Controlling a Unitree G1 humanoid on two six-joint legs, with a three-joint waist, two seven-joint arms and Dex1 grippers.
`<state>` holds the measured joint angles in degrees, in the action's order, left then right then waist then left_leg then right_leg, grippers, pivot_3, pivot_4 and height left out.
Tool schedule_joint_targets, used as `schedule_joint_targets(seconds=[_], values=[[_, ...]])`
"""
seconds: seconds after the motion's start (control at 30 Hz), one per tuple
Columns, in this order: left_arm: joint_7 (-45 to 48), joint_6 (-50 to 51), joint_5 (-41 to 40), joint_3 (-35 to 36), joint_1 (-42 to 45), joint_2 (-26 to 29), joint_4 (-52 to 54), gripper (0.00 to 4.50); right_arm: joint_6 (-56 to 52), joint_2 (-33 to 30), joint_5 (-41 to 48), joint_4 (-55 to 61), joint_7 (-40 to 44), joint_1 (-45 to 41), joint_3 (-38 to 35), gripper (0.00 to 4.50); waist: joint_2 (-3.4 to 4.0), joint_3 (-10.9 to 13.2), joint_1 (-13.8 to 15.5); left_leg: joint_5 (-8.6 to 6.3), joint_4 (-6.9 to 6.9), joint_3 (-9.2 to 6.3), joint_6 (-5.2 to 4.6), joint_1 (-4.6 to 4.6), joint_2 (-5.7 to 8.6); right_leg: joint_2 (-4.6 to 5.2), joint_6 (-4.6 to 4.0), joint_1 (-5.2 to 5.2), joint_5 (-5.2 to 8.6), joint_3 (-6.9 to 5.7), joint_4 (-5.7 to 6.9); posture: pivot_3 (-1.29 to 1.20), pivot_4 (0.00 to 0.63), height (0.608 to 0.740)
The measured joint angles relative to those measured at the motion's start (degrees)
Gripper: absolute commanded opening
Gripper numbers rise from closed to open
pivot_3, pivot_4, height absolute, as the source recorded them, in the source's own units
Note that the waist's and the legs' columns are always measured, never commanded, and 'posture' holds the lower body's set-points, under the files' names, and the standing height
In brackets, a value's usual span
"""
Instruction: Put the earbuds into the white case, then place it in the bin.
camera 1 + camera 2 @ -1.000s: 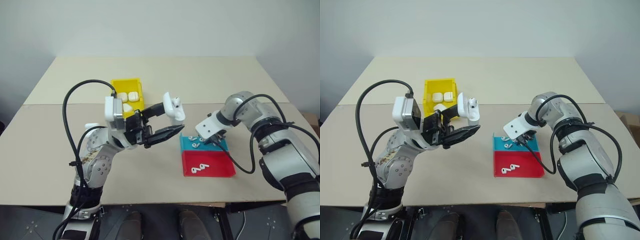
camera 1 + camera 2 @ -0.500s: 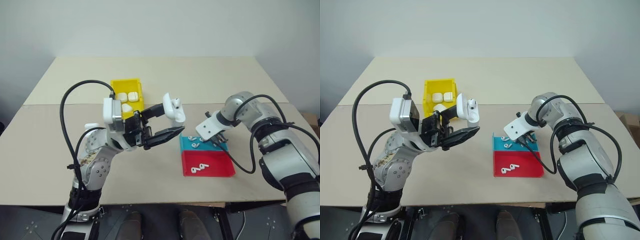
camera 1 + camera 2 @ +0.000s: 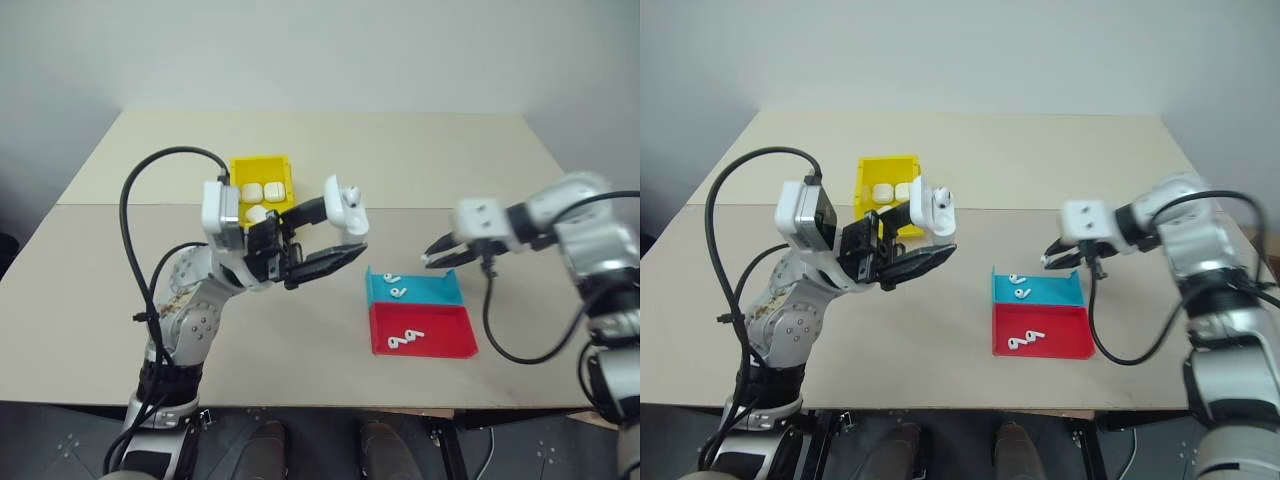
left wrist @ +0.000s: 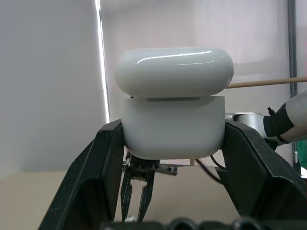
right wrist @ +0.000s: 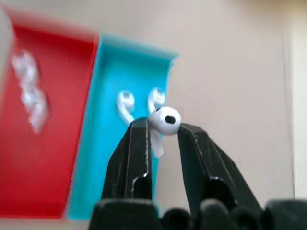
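I should release my right gripper's earbud inside the open white case (image 3: 373,195) that my left gripper holds up.
My left gripper (image 3: 345,232) is shut on the white case (image 4: 172,120) and holds it raised above the table, left of centre. The case's lid stands flipped open in the head view (image 3: 345,205). My right gripper (image 5: 162,125) is shut on one small white earbud (image 5: 165,119), pinched between its fingertips. That gripper (image 3: 428,260) hangs in the air just above the far right corner of the blue tray (image 3: 440,292). Two more earbuds (image 3: 395,286) lie in the blue tray. The yellow bin (image 3: 236,185) sits behind the left gripper.
Several white cases (image 3: 262,190) lie in the yellow bin. A red tray (image 3: 450,335) with two earbuds (image 3: 405,340) adjoins the blue tray on its near side. The tan table (image 3: 420,160) stretches open behind the trays.
My right gripper has lifted off the blue tray with an earbud between its fingers and swung up and to the right. The left gripper still holds the open case in place.
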<state>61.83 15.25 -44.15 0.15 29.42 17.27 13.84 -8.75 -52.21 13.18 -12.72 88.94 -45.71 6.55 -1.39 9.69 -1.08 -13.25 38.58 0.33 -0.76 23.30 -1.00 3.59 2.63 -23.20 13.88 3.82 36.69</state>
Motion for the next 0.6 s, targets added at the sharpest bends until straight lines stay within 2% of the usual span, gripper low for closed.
schedule_joint_targets(seconds=[0.1, 0.27, 0.43, 0.6], values=[[1.7, 0.0, -0.5, -0.3, 1.4, -0.5, -1.8, 2.77, -18.2, -0.8, 15.4, 13.6, -6.0, 7.4, -12.6, 0.63, -0.01, 0.0, 0.3, 0.0, 0.04, -0.02, 0.0, -0.01, 0.0, -0.01, 0.01, 0.04, 0.0, -0.02, 0.01, 0.0, 0.15, 0.74], [3.6, 0.1, -0.7, -0.6, 3.2, -1.3, -5.0, 2.77, -39.1, 5.6, 39.9, 29.6, -29.9, 10.2, -30.3, 0.63, -0.02, 0.0, 0.2, 0.0, 0.07, 0.0, 0.0, 0.0, -0.01, -0.13, 0.03, 0.05, 0.0, 0.03, 0.04, 0.0, 0.15, 0.74], [5.0, 0.1, -0.6, -1.0, 5.7, -2.4, -7.9, 2.77, -44.9, 9.5, 59.6, 40.9, -49.4, 12.7, -32.4, 0.63, -0.02, 0.0, 0.2, 0.0, 0.07, 0.03, -0.02, 0.16, 0.02, -0.12, 0.09, -0.01, 0.02, 0.02, -0.07, 0.0, 0.15, 0.74], [6.4, 0.1, 0.1, -1.9, 7.0, -4.0, -10.6, 2.77, -45.1, 11.2, 69.5, 46.5, -63.5, 13.0, -27.3, 0.63, -0.02, 0.0, 0.2, 0.0, 0.09, 0.03, -0.03, 0.21, 0.02, -0.13, 0.1, -0.05, 0.02, 0.0, -0.06, 0.0, 0.15, 0.74]])
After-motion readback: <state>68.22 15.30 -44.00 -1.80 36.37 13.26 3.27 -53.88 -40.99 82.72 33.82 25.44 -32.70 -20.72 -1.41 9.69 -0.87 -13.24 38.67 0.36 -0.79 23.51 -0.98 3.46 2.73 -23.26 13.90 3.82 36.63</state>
